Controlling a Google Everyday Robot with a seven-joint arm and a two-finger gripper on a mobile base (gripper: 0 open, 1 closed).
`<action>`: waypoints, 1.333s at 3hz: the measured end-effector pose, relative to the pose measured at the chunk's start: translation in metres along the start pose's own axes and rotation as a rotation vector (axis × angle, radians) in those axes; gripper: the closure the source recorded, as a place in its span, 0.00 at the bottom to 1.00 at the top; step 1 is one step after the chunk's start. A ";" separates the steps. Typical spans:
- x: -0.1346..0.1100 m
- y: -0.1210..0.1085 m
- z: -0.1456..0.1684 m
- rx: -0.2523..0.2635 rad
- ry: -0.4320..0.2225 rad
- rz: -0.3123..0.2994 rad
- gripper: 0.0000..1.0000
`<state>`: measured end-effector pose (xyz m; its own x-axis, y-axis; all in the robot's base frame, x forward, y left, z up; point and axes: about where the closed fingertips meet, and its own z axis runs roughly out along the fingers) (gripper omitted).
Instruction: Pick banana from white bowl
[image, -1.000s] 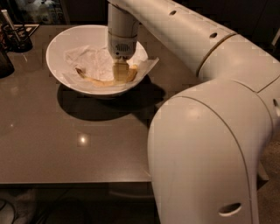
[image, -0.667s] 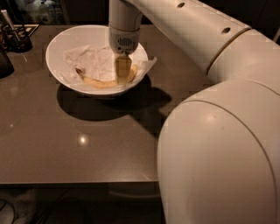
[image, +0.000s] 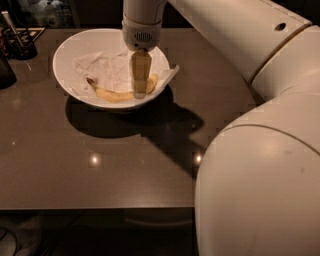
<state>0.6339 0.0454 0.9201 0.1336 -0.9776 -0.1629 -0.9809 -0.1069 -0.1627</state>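
Next, I grip the far half of the banana (image: 136, 96), just past its middle, away from the dark stem.
The white bowl (image: 62, 51) stands on the dark table at the back left, lined with crumpled white paper (image: 104, 67). The banana (image: 113, 94), yellow with a dark stem at its left end, lies curved along the bowl's near inner side. My gripper (image: 140, 93) reaches straight down into the bowl from above. Its tip is at the banana's right half and covers part of it. From this angle I cannot tell whether it holds the banana.
My white arm (image: 260, 190) fills the right side and lower right of the view. Dark objects (image: 15, 42) stand at the table's back left corner. The table's front edge (image: 100, 206) runs along the bottom.
The gripper has turned about its wrist and now looks narrower over the banana. The arm's elbow has shifted to the right. The banana and bowl have not moved.
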 end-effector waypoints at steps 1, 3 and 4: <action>-0.003 -0.003 0.001 -0.002 -0.025 -0.030 0.00; -0.003 -0.014 -0.001 0.000 -0.049 -0.049 0.14; -0.001 -0.021 0.004 -0.009 -0.051 -0.042 0.35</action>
<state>0.6547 0.0495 0.9193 0.1811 -0.9616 -0.2060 -0.9755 -0.1490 -0.1621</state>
